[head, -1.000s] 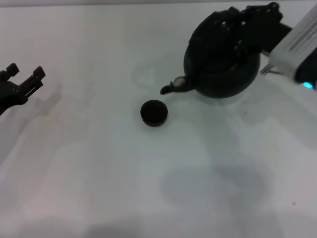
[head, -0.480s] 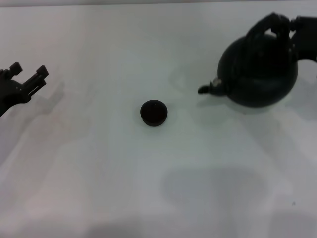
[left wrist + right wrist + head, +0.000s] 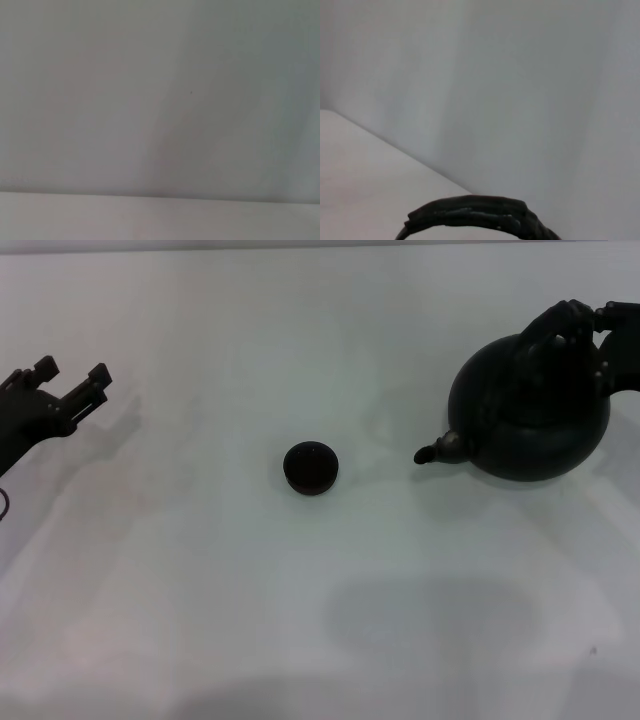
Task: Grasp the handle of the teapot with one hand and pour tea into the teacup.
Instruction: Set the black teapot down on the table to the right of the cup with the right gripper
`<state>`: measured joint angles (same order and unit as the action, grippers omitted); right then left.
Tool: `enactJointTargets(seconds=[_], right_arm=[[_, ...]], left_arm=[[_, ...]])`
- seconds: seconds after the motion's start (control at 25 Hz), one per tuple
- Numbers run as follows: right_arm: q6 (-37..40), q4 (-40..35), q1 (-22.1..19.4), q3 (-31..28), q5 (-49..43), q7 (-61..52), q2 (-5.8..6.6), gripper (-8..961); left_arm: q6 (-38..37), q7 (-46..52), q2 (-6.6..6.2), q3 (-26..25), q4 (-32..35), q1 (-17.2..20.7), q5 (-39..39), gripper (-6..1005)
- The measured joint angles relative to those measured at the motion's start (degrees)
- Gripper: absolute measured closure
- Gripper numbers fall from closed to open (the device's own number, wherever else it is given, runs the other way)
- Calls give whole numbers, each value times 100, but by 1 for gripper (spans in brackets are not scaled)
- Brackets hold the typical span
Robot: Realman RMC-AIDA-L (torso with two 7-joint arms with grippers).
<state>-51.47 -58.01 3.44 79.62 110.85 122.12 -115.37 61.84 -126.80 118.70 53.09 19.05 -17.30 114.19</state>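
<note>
Next, I set the black teapot down with my right gripper on the white table (image 3: 537,435) just beneath it, with its spout toward the teacup.
The large round black teapot (image 3: 530,420) is held just above the right of the white table, its spout (image 3: 438,451) pointing left toward the teacup. The tiny dark teacup (image 3: 311,467) sits at the table's middle, well apart from the spout. My right gripper (image 3: 585,325) reaches in from the right edge and is shut on the black arched handle (image 3: 545,330) at the pot's top. A stretch of the ribbed handle also shows in the right wrist view (image 3: 475,215). My left gripper (image 3: 72,375) is open and empty at the far left, just above the table.
The white table (image 3: 300,620) carries only the pot and the cup. The left wrist view shows only a pale surface and a plain wall.
The teapot has moved right, away from the teacup, and gone from tilted to upright, with my right gripper still on its handle. My left gripper has shifted slightly right.
</note>
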Motion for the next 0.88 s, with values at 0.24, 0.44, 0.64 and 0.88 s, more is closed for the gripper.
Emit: enactJointTargets(seconds=[0.24, 0.44, 0.64, 0.88], right_arm=[[-39, 327, 142, -53, -30, 244, 8, 842], [-91, 560, 229, -137, -15, 441, 15, 842], [-106, 746, 288, -245, 7, 668, 10, 842], [-91, 884, 363, -335, 1, 727, 15, 842]], left_arm=[[-6, -3, 3, 0, -7, -9, -3, 197], [-13, -3, 10, -1, -7, -14, -3, 197], [-14, -3, 12, 0, -43, -54, -3, 197], [-14, -13, -3, -3, -68, -72, -2, 197]])
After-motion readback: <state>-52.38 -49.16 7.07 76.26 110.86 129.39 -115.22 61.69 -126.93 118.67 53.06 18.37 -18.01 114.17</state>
